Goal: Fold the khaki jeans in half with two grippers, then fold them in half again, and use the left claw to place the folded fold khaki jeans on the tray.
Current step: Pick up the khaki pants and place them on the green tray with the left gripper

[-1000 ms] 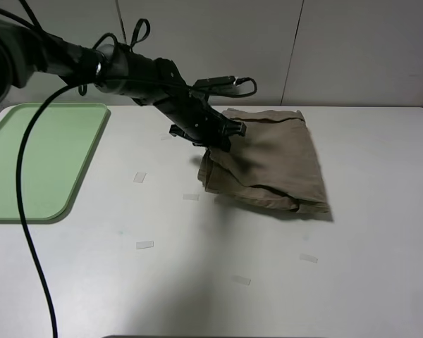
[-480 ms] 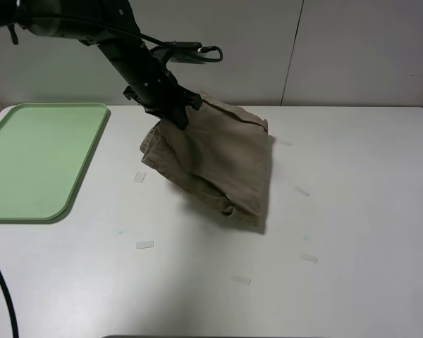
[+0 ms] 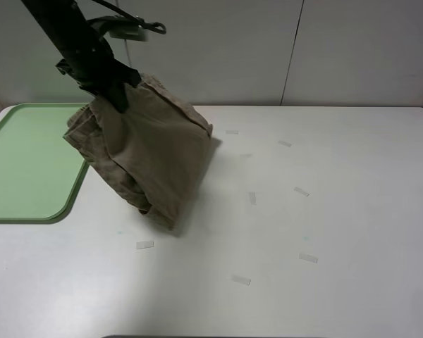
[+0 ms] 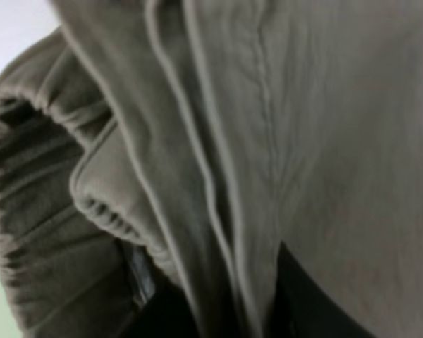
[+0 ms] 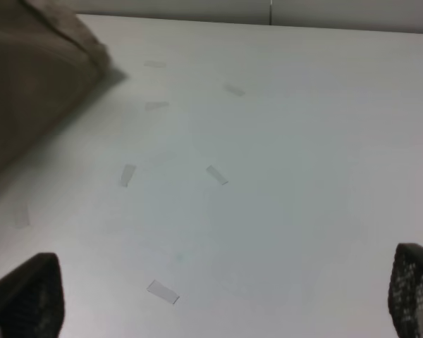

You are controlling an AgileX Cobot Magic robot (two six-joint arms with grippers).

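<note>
I should release the folded khaki jeans from my left gripper on the pale-green tray's flat middle [image 3: 32,153], reaching toward the wall.
The folded khaki jeans [image 3: 151,155] hang from my left gripper [image 3: 113,90], which is shut on their upper edge. The jeans are lifted, with their lower corner near the table at the tray's right edge. The pale-green tray [image 3: 28,162] lies at the left of the table. In the left wrist view the khaki jeans [image 4: 254,141] with their gathered waistband fill the frame and the gripper's dark fingertips show at the bottom. My right gripper [image 5: 218,296] is open and empty, its fingertips [image 5: 25,299] wide apart above the white table; the jeans [image 5: 28,91] are off to one side of it.
Several small strips of clear tape [image 3: 302,191] are scattered on the white table [image 3: 338,232]. A pale wall stands behind the table.
My left gripper has carried the folded jeans up and to the left, from the table's middle to the tray's right edge.
</note>
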